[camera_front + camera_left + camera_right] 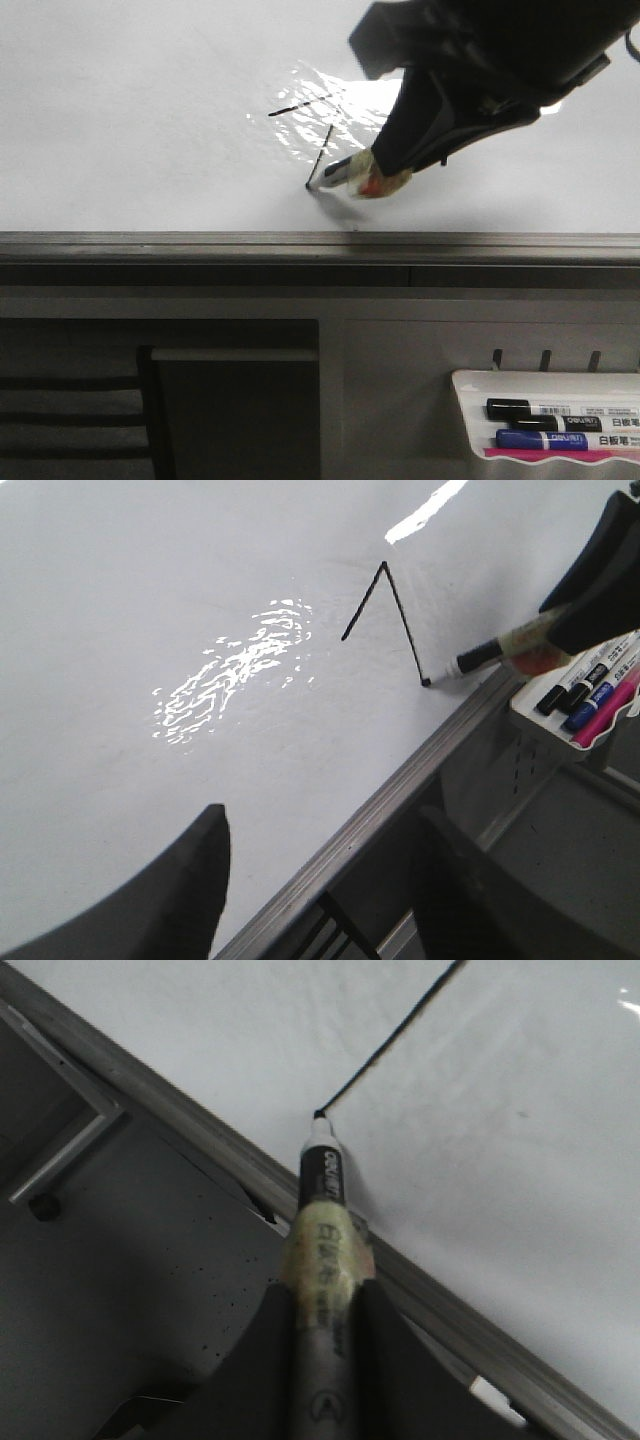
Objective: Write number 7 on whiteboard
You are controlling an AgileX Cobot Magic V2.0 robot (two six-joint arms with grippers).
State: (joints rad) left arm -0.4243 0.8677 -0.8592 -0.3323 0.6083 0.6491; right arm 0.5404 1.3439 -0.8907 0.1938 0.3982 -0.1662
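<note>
Next, I close my left gripper on the black front part [336, 172] [479, 657] of the taped marker that is in my right gripper, just behind the marker's tip.
The whiteboard [130, 120] fills the upper front view, with a grey metal rail [200, 245] below it. A black number 7 [318, 135] is drawn on it beside the glare patch; it also shows in the left wrist view [392, 610]. My right gripper [322, 1305] is shut on a black marker [322, 1230] wrapped in yellowish tape. The marker tip [319, 1116] touches the board at the lower end of the downstroke, also seen in the front view [309, 186]. My left gripper [320, 830] is open and empty near the rail, left of the figure.
A small white marker tray [470, 385] hangs at the lower right with black, blue and pink markers [545, 438]. Dark grey panels and a frame [240, 400] lie below the rail.
</note>
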